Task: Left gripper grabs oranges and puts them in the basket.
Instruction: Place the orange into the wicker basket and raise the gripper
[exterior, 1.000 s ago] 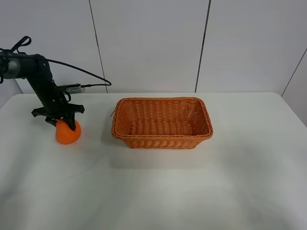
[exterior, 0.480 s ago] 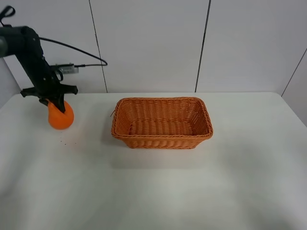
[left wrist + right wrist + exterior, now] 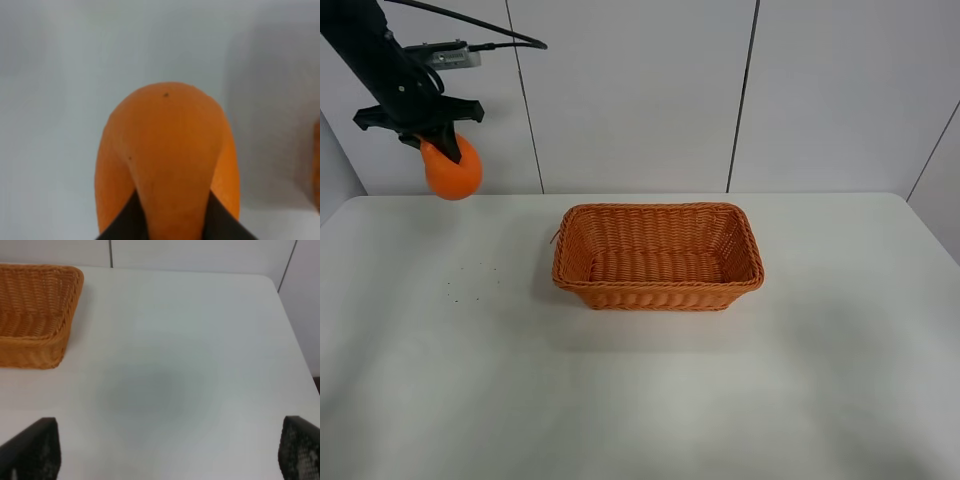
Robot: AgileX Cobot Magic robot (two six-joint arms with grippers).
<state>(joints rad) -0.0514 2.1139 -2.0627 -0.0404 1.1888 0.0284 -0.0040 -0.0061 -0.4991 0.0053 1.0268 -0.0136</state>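
Next, my left gripper lets go of the orange so that it rests inside the wicker basket's half nearer the dark specks point(image 3: 631, 254).
My left gripper point(image 3: 438, 150) is shut on the orange point(image 3: 452, 172) and holds it high above the table's far left, well left of the basket point(image 3: 658, 257). In the left wrist view the orange point(image 3: 167, 155) fills the middle, with my two dark fingers point(image 3: 222, 225) clamped on its sides. The wicker basket stands empty at the middle of the table; its corner shows in the right wrist view point(image 3: 35, 310). My right gripper point(image 3: 165, 450) is open, its two fingertips point(image 3: 30, 447) far apart above the bare table right of the basket.
The white table point(image 3: 640, 390) ends at a grey panelled wall point(image 3: 630, 90) behind. A few dark specks point(image 3: 470, 280) lie on the table under where the orange was. The table's right edge shows in the right wrist view point(image 3: 295, 340).
My left gripper has lifted the orange off the table, rising steadily and drifting a little left and back. The basket has not moved.
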